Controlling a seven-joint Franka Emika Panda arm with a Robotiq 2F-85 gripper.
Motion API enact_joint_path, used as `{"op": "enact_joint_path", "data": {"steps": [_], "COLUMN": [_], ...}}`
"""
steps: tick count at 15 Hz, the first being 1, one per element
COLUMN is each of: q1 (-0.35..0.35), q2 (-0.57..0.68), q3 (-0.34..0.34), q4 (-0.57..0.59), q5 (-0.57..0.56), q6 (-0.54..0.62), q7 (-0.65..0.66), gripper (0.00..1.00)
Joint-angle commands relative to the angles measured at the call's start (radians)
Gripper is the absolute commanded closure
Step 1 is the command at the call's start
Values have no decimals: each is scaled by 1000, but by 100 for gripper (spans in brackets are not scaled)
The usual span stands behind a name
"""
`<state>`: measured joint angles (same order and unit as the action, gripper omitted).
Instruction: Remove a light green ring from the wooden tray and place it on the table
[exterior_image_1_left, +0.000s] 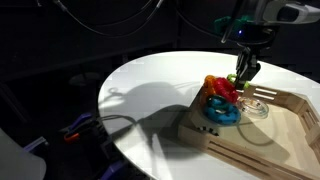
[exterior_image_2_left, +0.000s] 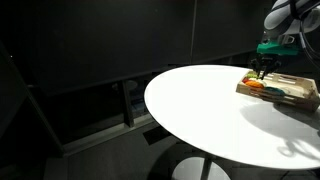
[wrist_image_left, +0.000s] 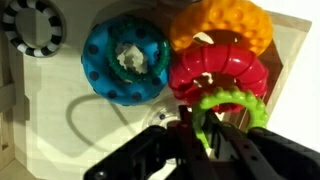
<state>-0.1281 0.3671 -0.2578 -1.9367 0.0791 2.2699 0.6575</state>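
My gripper will release the light green ring on the white table (exterior_image_1_left: 184, 90) just outside the side of the tray by the orange ring.
The light green ring (wrist_image_left: 233, 96) lies against a red ring (wrist_image_left: 215, 70) inside the wooden tray (wrist_image_left: 50, 120). My gripper (wrist_image_left: 197, 122) has its two fingers closed on the left band of the light green ring. In an exterior view the gripper (exterior_image_1_left: 243, 72) hangs over the pile of rings at the far left corner of the tray (exterior_image_1_left: 215, 138), with the green ring (exterior_image_1_left: 232, 87) between its fingers. The tray stands on the white round table (exterior_image_1_left: 150, 85). In an exterior view the gripper (exterior_image_2_left: 262, 72) is over the tray (exterior_image_2_left: 290, 92) at the table's (exterior_image_2_left: 210, 110) far right.
A larger blue ring (wrist_image_left: 125, 62), an orange ring (wrist_image_left: 222, 22) and a black-and-white ring (wrist_image_left: 30, 28) lie in the tray beside the red one. A clear disc (exterior_image_1_left: 256, 108) lies on the tray floor. Raised rim walls surround the tray.
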Motion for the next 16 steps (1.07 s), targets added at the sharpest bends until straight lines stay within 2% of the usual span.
{"op": "enact_joint_path", "data": {"steps": [1, 9, 16], "q1": [10, 31, 44], "q2": [-81, -183, -221], "q3": [13, 53, 102], "q4": [-74, -164, -221], "q5": [-4, 0, 15], "q6": [15, 11, 6], "q7": [-18, -54, -118], "gripper": [92, 92, 92]}}
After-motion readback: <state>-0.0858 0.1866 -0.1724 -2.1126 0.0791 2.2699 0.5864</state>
